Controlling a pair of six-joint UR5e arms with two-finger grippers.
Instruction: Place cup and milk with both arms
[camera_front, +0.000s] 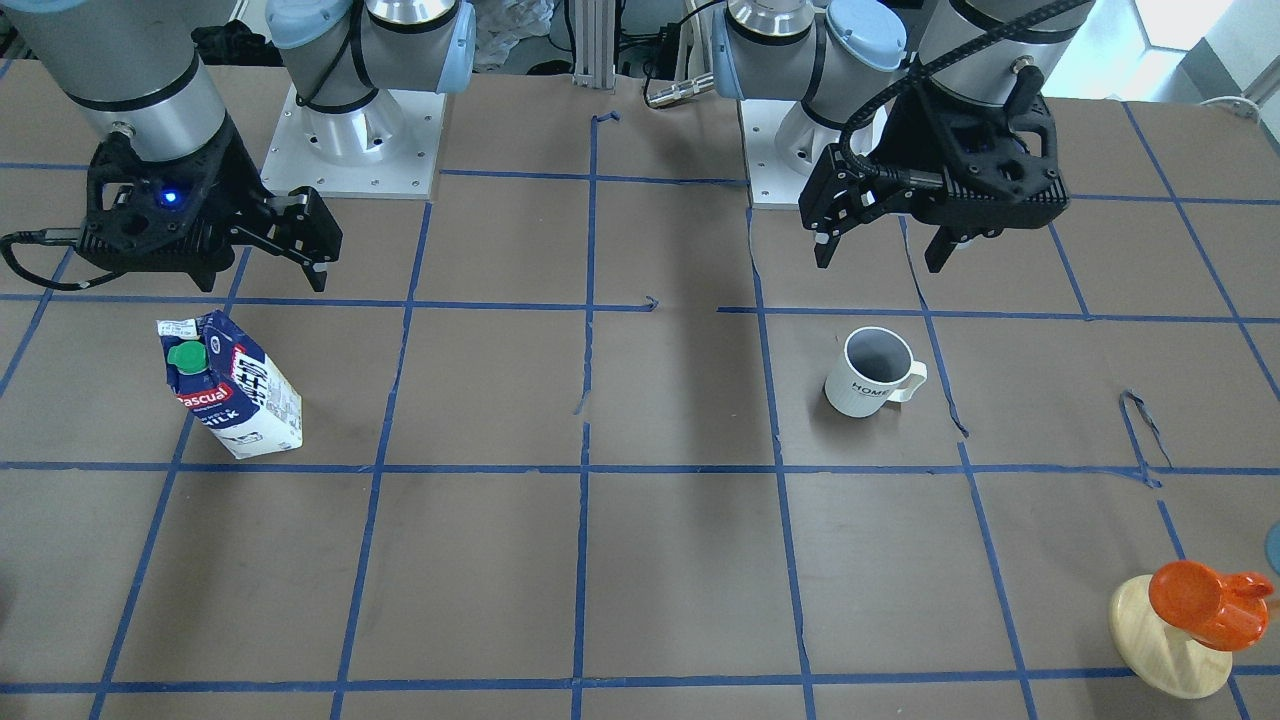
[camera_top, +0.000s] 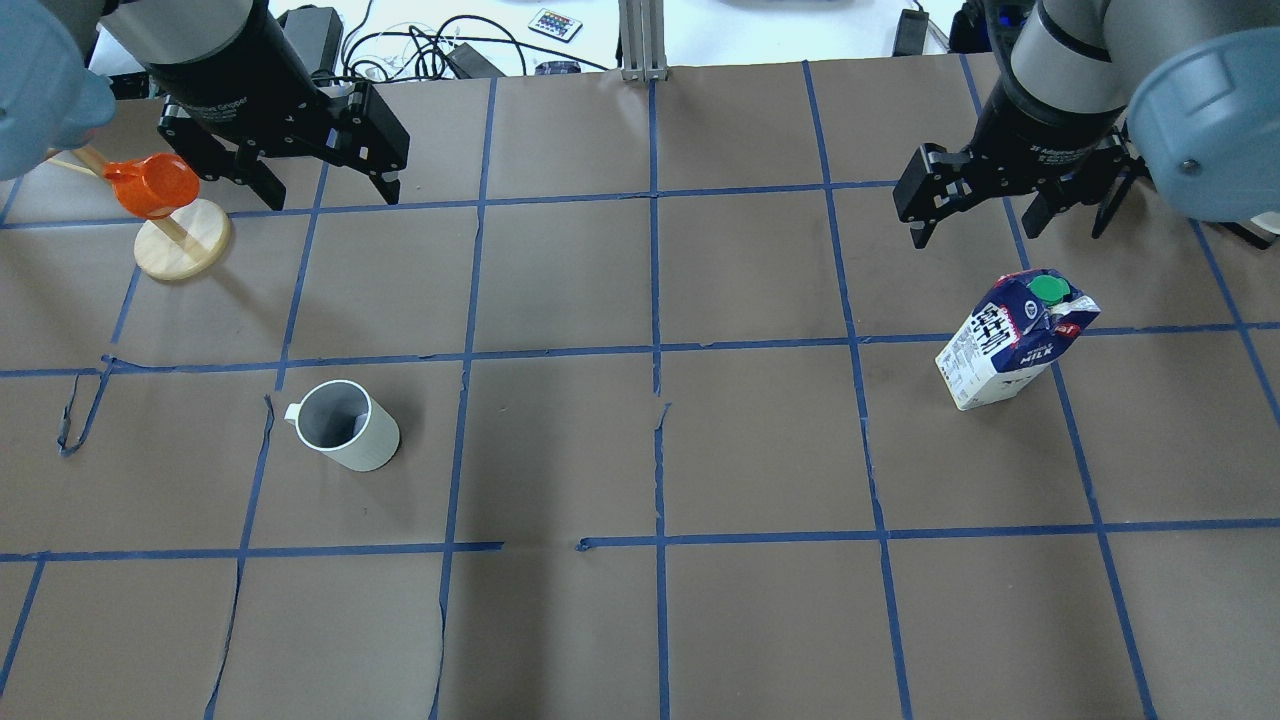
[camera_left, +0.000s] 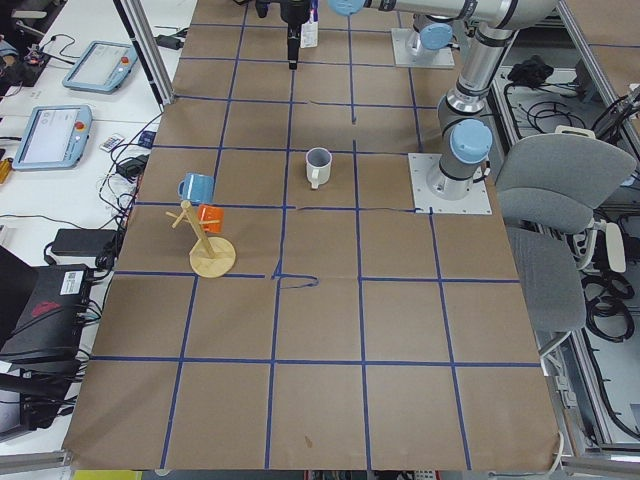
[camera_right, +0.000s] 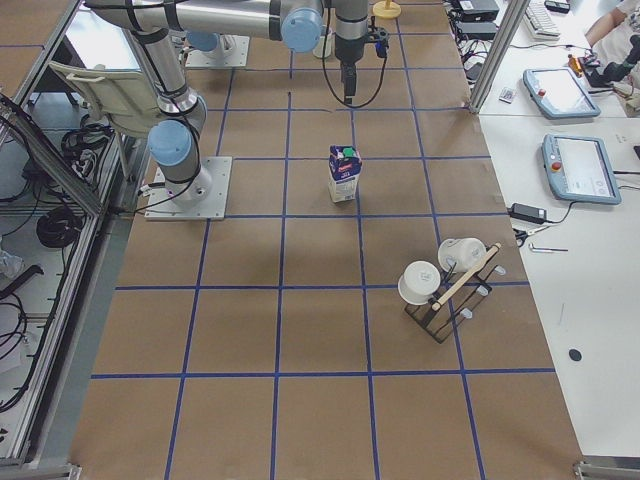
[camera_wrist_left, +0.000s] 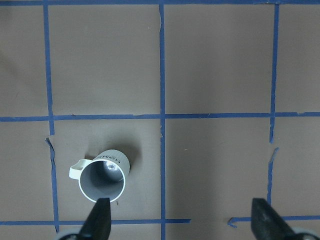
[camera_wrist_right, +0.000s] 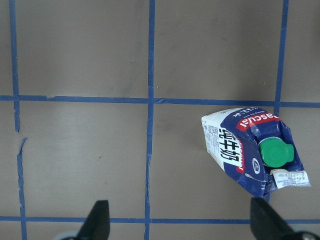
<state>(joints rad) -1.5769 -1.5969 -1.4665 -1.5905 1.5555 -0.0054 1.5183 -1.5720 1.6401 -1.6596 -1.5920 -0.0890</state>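
Observation:
The robot's left gripper should next move to the white cup's rim (camera_front: 847, 346) (camera_wrist_left: 124, 183) and close there, on the side opposite the cup's handle.
The white cup (camera_front: 868, 375) stands upright on the brown paper, dark grey inside, "HOME" on its side. It also shows in the overhead view (camera_top: 345, 428) and the left wrist view (camera_wrist_left: 103, 177). My left gripper (camera_front: 880, 258) hovers open and empty above the table, behind the cup; its fingertips (camera_wrist_left: 100, 220) frame the bottom of the left wrist view. The milk carton (camera_front: 235, 385) stands upright, with its green cap on top (camera_wrist_right: 272, 152). My right gripper (camera_top: 975, 228) hovers open and empty, apart from the carton (camera_top: 1010, 340).
A wooden mug tree with an orange mug (camera_top: 165, 215) stands at the table's far left. A rack with white mugs (camera_right: 445, 285) stands at the right end. The arm base plates (camera_front: 350, 150) are at the robot's side of the table.

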